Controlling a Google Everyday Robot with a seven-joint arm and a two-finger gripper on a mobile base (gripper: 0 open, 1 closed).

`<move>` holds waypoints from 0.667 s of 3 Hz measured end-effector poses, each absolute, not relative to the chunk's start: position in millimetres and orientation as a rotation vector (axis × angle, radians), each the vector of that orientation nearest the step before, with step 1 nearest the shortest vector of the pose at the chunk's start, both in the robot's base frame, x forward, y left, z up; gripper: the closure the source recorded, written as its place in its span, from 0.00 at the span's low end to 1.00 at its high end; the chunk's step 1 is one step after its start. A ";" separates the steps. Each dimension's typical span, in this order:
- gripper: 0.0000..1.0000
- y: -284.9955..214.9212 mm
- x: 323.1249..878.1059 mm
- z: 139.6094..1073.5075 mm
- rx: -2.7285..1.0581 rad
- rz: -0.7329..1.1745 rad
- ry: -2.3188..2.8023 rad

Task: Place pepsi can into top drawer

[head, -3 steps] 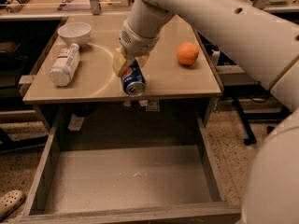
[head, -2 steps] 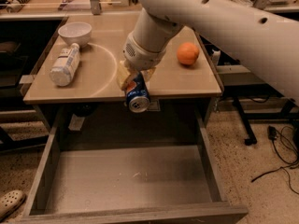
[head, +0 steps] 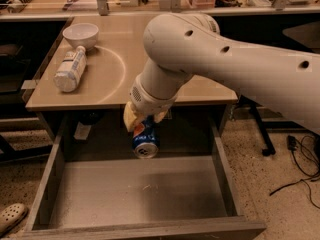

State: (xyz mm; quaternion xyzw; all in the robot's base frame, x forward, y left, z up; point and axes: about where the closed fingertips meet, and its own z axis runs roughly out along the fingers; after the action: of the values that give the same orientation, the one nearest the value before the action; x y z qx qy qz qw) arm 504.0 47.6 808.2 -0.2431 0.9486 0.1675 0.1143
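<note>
My gripper is going to let go of the pepsi can near the middle of the open drawer's pale bottom (head: 152, 179). The pepsi can is still tilted in the air.
The pepsi can (head: 145, 140) is blue with a silver end facing me. My gripper (head: 142, 122) is shut on the pepsi can and holds it tilted in the air, just past the tabletop's front edge and above the back part of the open top drawer (head: 136, 194). The drawer is pulled out wide, with grey wood-grain walls and a pale bottom with nothing in it. My big white arm comes in from the upper right and hides the right part of the tabletop.
A white plastic bottle (head: 70, 69) lies on the tan tabletop (head: 107, 86) at the left, with a white bowl (head: 80, 34) behind it. Cables lie on the floor at the right (head: 300, 164). A shoe (head: 11, 218) lies at the bottom left.
My gripper has carried the pepsi can forward off the tabletop and down, to above the open drawer. My arm now covers the orange that showed on the right of the table.
</note>
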 end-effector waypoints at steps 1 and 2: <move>1.00 47.7 504.1 808.6 -0.712 0.492 2.780; 1.00 48.9 495.4 782.1 -0.657 0.534 2.805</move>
State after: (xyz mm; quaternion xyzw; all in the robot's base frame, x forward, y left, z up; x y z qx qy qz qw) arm 495.4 48.9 782.1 -0.2230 0.9520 0.1813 0.1054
